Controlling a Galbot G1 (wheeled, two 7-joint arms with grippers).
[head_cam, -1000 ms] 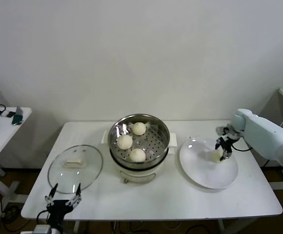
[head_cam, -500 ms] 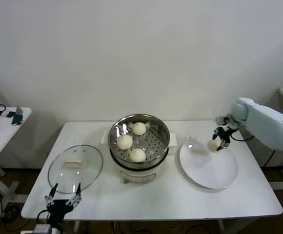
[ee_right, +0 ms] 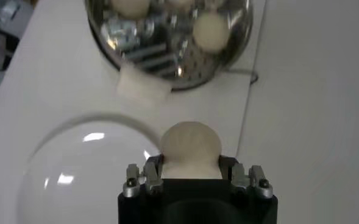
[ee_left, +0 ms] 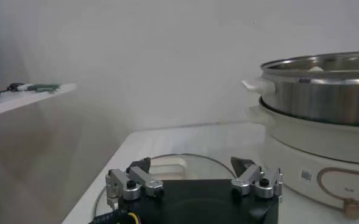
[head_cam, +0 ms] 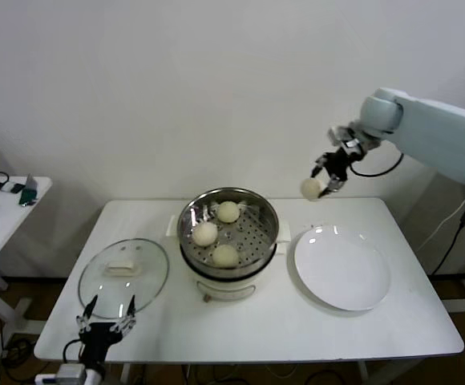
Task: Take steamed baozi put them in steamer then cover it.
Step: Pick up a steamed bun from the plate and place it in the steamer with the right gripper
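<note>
Next, I let go of the fourth baozi with my right gripper on the steamer tray's bare spot (head_cam: 251, 234) (ee_right: 159, 44) that faces the white plate.
The steamer (head_cam: 228, 233) stands at the table's middle with three baozi (head_cam: 225, 255) on its perforated tray. It also shows in the right wrist view (ee_right: 170, 39) and the left wrist view (ee_left: 316, 97). My right gripper (head_cam: 322, 183) is shut on the fourth baozi (head_cam: 310, 189) and holds it high in the air, above the gap between the steamer and the white plate (head_cam: 342, 269); the held bun fills the jaws in the right wrist view (ee_right: 190, 149). The cover (head_cam: 124, 277) lies flat at the table's left. My left gripper (head_cam: 104, 325) is open and empty at the front edge, just before the cover.
The white plate is bare, right of the steamer. A small side table (head_cam: 4, 208) with gadgets stands at the far left, beyond the main table. The wall is close behind.
My right gripper has lifted the baozi off the plate and carried it up and to the left, toward the steamer. The left arm has stayed put.
</note>
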